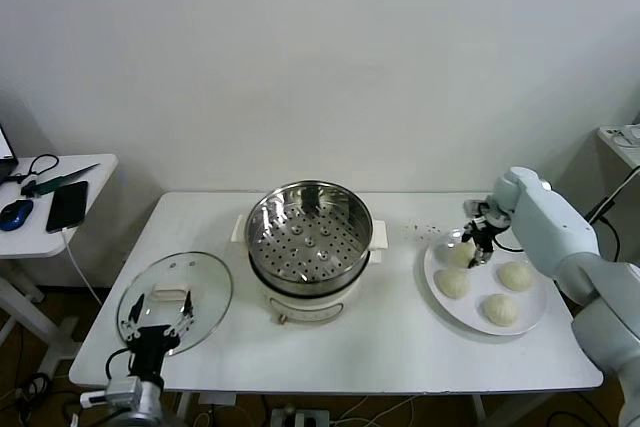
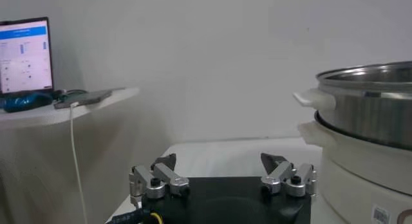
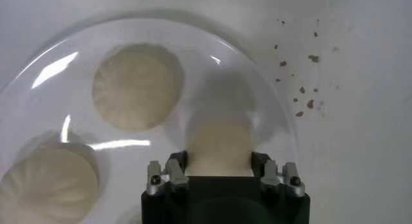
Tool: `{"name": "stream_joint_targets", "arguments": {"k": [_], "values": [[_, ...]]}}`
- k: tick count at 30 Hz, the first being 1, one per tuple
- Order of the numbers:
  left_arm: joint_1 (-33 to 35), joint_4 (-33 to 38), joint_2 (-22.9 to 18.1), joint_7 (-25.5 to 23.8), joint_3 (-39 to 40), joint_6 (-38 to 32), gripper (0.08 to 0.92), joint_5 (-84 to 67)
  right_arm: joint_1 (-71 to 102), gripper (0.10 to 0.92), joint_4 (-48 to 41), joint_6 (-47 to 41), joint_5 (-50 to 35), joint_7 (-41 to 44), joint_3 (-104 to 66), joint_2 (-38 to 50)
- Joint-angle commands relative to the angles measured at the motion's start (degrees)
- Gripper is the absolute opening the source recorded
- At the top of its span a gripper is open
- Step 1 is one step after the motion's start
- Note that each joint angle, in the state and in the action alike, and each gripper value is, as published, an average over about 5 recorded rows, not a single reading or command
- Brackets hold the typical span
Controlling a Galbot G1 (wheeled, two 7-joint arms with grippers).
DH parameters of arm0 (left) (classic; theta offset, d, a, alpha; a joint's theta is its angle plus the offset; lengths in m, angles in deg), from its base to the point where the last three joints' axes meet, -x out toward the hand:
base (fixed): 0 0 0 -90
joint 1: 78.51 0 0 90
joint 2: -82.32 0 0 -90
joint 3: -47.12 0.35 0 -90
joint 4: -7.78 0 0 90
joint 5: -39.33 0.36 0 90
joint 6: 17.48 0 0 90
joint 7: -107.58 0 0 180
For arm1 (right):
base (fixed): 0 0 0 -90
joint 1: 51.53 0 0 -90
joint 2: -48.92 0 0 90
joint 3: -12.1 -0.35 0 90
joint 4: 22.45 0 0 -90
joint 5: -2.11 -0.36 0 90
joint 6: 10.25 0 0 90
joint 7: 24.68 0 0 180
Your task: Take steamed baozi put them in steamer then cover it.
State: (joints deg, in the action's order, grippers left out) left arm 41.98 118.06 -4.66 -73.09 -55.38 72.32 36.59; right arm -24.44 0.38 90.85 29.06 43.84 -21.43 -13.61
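I will let go of the baozi with my right gripper on the far part of the steamer's holed bottom [image 1: 309, 218], near its back side.
The steamer [image 1: 308, 239] stands open and empty at the table's middle on its white cooker base; its side shows in the left wrist view [image 2: 370, 112]. The glass cover [image 1: 176, 297] lies flat on the table to its left. Four baozi lie on a white plate [image 1: 535, 319] at the right. My right gripper [image 1: 476, 245] is shut on the far-left baozi [image 1: 461, 253]. In the right wrist view the gripper [image 3: 219, 162] pinches that bun [image 3: 219, 141]; I cannot tell if it has left the plate [image 3: 270, 93]. My left gripper [image 1: 160, 329] is open and empty at the cover's near edge, and shows in its own view [image 2: 219, 164].
A side table [image 1: 60, 237] at the far left holds a phone [image 1: 67, 205], a mouse [image 1: 15, 214] and cables. Dark crumbs [image 1: 425, 230] speckle the table between the steamer and the plate. Two more buns [image 3: 137, 87] [image 3: 45, 183] show in the right wrist view.
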Motion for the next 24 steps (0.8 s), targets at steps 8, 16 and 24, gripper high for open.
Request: {"name": "stream_joint_targets", "arguments": {"k": [8, 16, 24], "values": [[0.9, 0.4, 0.2, 0.1, -0.7, -0.2, 0.823, -1.0, -10.3, 0.645, 10.6, 4.6, -10.4, 3.4, 15.2, 4.4], [1.1, 0.4, 0.2, 0.1, -0.5, -0.3, 0.823, -1.2, -25.3, 0.652, 22.6, 10.7, -18.8, 5.3, 31.3, 3.0], [1.4, 0.4, 0.1, 0.1, 0.0, -0.6, 0.823, -1.2, -32.8, 0.653, 29.9, 16.8, -19.5, 4.9, 36.6, -6.2]]}}
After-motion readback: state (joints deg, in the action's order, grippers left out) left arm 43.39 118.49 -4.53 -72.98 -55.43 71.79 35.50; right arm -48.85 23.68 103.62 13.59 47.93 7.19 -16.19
